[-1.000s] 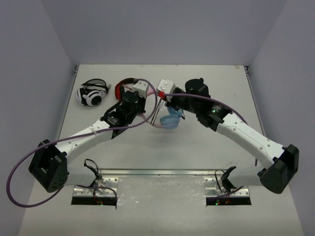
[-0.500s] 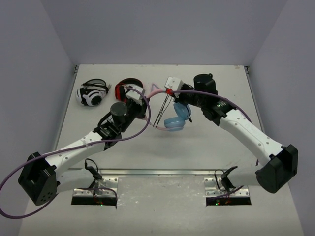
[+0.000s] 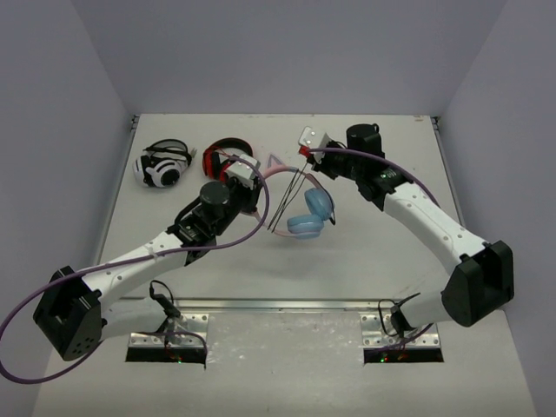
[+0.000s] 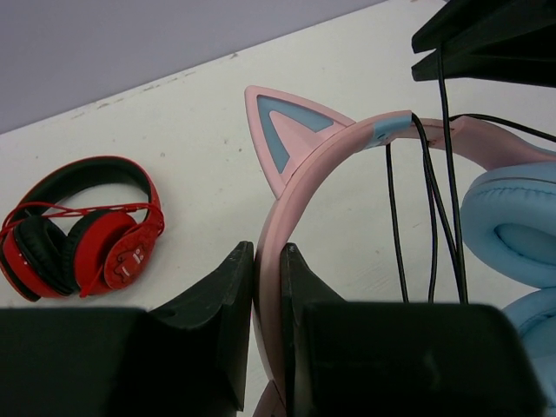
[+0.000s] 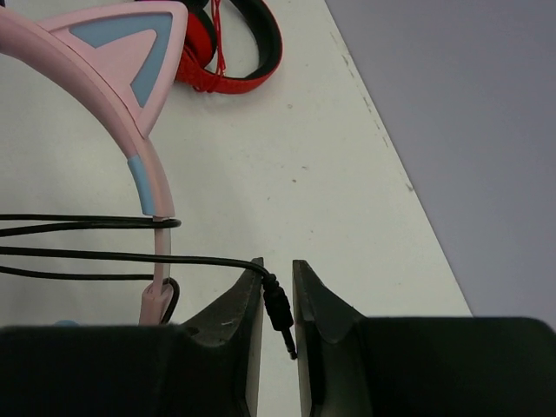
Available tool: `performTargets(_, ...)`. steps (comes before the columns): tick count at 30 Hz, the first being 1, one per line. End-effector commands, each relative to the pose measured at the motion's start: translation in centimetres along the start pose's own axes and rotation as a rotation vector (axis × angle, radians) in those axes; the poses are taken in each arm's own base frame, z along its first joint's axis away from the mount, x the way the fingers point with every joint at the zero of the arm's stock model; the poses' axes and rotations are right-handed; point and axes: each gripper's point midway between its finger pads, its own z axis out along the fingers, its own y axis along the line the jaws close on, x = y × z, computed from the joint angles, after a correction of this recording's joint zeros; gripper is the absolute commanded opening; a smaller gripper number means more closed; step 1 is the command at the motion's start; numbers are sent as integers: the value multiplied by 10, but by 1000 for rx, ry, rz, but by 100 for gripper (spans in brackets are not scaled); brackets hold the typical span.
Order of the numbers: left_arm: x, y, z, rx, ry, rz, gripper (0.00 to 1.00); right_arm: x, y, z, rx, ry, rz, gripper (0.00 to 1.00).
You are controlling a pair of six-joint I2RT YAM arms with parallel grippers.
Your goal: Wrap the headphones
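Note:
My left gripper needs to set the pink cat-ear headphones down on the table [image 3: 228,235] in front of the red-and-black headphones. The pink headphones are now held in the air above the table's middle.
The headphones [image 3: 306,222] have a pink cat-ear headband [image 4: 330,161] and light blue earcups [image 4: 512,217]. They are held in the air above the middle of the table. My left gripper [image 4: 268,248] is shut on the headband just below one cat ear. The thin black cable [image 4: 432,217] runs in several strands over the headband. Its plug [image 5: 278,308] sits tilted between the fingers of my right gripper [image 5: 278,263]. Those jaws stand slightly apart, with a gap beside the plug. In the top view the right gripper [image 3: 311,168] is just behind the headband and the left gripper [image 3: 254,193] is to its left.
Red-and-black headphones [image 3: 221,156] lie just behind the left gripper. White-and-black headphones [image 3: 163,165] lie at the far left. The table's far edge [image 5: 395,165] is close to the right gripper. A purple hose [image 3: 252,228] loops off the left arm.
The right gripper has drawn back toward the far side, and its jaws have parted a little around the plug. The headphones swung slightly right. The left gripper keeps its hold on the headband.

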Motion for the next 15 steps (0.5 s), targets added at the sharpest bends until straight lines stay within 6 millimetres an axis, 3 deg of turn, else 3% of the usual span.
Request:
performTargets(1,-33,-12,-2,55,-82,-20,0,-17,-57,-5,173,-51,-9,19)
performTargets(3,-34,-12,-2,50,-80,-21,0,-15,-55,-2,160,-51,10,19)
performTargets(7,-42,-15,-1,63,-86,-31,0,2,-49,10,138,-31,58,41)
performTargets(11,-48,-17,2,71,-80,-42,0,14,-45,18,87,-33,133,46)
performTargets(13,-51,-20,2,88,-83,-50,0,21,-52,16,81,-40,220,49)
performTargets(14,-55,-17,3,92,-88,-54,0,23,-45,19,28,-58,289,50)
performTargets(15,-57,-22,3,126,-89,-80,1,29,-54,15,29,-63,333,51)
